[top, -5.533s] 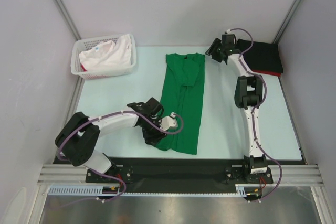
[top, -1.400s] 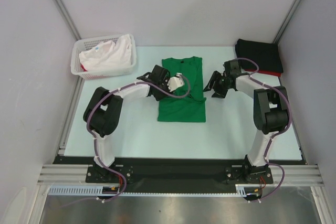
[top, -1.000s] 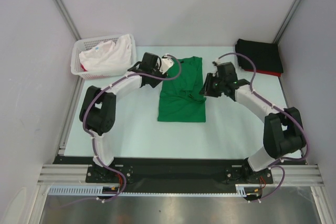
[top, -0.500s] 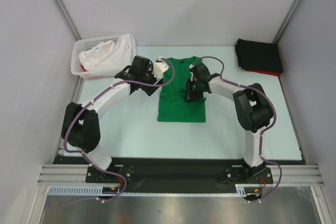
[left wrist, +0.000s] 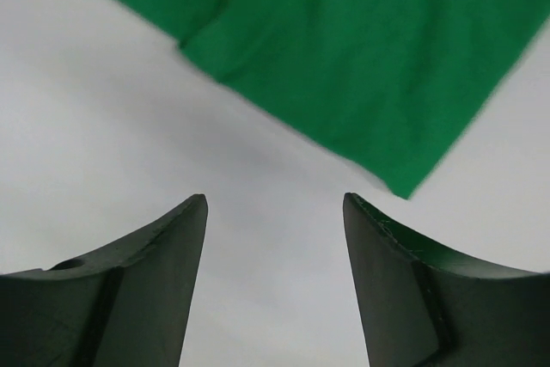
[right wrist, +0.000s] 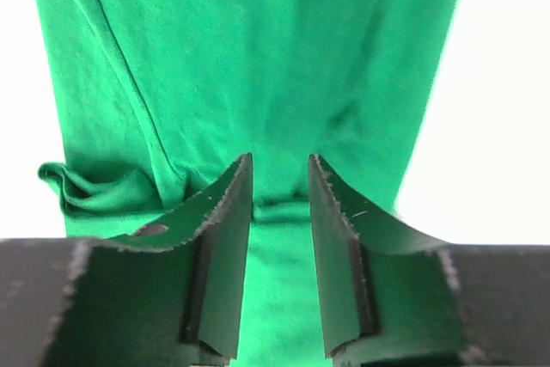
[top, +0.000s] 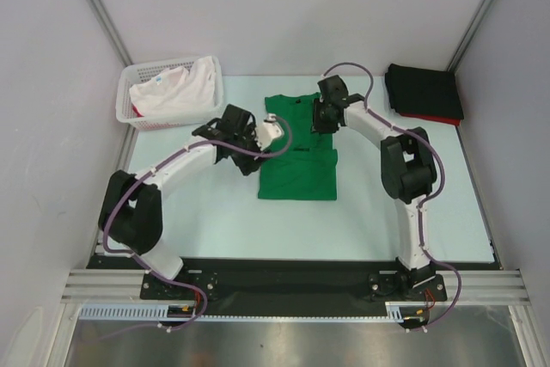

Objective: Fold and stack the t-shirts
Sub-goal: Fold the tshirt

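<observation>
My left gripper is to go next to the green t-shirt's near corner point(top: 260, 197) point(left wrist: 402, 188), the one on the side of the white mesh basket, and close there.
The bright green t-shirt point(top: 296, 156) lies folded in half at the middle of the table. My left gripper point(top: 265, 133) hovers at its left edge; in the left wrist view it point(left wrist: 275, 199) is open and empty over bare table, with the green shirt point(left wrist: 361, 49) ahead of it. My right gripper point(top: 320, 119) is low over the shirt's far right part; in the right wrist view it point(right wrist: 279, 159) has its jaws narrowly apart, with a small ridge of green fabric point(right wrist: 258, 58) between them. A folded black t-shirt point(top: 423, 90) lies on a red one point(top: 434, 119) at the back right.
A white mesh basket point(top: 131, 113) at the back left holds a crumpled white t-shirt point(top: 176, 88). Grey walls close in the table on the left, back and right. The arm bases and a black rail point(top: 284, 274) run along the near edge.
The green shirt went from long to folded in half. My right gripper moved from beside the shirt onto it, then toward its far end. My left gripper shifted slightly toward the front along the left edge.
</observation>
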{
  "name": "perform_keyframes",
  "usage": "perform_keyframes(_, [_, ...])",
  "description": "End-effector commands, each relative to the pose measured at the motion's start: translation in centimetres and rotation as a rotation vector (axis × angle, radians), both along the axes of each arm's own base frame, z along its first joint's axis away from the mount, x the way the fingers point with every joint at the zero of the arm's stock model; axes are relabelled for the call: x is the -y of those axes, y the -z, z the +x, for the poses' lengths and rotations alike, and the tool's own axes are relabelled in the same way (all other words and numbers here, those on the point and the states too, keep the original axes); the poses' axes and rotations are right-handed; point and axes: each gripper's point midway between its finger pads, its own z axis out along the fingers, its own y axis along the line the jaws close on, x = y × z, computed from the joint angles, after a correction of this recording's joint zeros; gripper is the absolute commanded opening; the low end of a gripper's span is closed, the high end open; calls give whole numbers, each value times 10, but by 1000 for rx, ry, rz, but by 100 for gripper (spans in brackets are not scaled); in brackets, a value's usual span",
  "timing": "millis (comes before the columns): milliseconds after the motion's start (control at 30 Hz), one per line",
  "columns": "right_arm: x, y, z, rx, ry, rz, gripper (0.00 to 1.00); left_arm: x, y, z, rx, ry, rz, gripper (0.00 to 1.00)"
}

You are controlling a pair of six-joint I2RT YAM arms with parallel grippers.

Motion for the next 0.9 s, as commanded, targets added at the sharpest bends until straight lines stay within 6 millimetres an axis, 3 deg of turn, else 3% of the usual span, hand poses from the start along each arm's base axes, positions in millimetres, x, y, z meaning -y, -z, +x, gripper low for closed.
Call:
perform_keyframes(0, [19,-45,-19,31,26,-7,38,32,0,-40,40,244,2,70])
perform_keyframes(33, [25,-66,-29,62,38,17,41,44,0,-52,64,305,9,70])
perform_keyframes(67, [29,-66,-41,53,43,30,42,43,13,-63,57,339,36,71])
perform_keyframes(100, [40,-43,-65,-18,65,18,43,47,14,-67,91,393,47,72])
perform_keyframes(133, [46,-53,-80,-5,72,35,45,53,18,-76,95,440,56,73])
perform_keyframes(167, [45,-49,-94,-27,68,52,46,52,27,-82,88,465,69,73])
perform_keyframes(200, [51,-23,-122,-105,79,46,48,53,31,-82,101,485,82,73])
perform_keyframes(233, [49,-29,-132,-96,75,71,49,54,36,-82,101,489,90,73])
perform_keyframes(267, [50,-24,-144,-118,75,81,50,52,39,-80,106,483,102,73])
perform_keyframes(300, [54,-6,-165,-165,72,64,50,49,46,-74,114,466,130,73])
perform_keyframes(367, [56,-6,-177,-158,93,84,51,47,53,-70,116,460,154,73])
perform_keyframes(400, [60,6,-190,-186,99,84,51,47,60,-68,114,463,167,73])
perform_keyframes(667, [42,21,-198,-203,106,201,52,51,79,-79,41,469,138,69])
perform_keyframes(867, [35,37,-207,-253,104,211,45,35,89,-86,36,471,193,68])
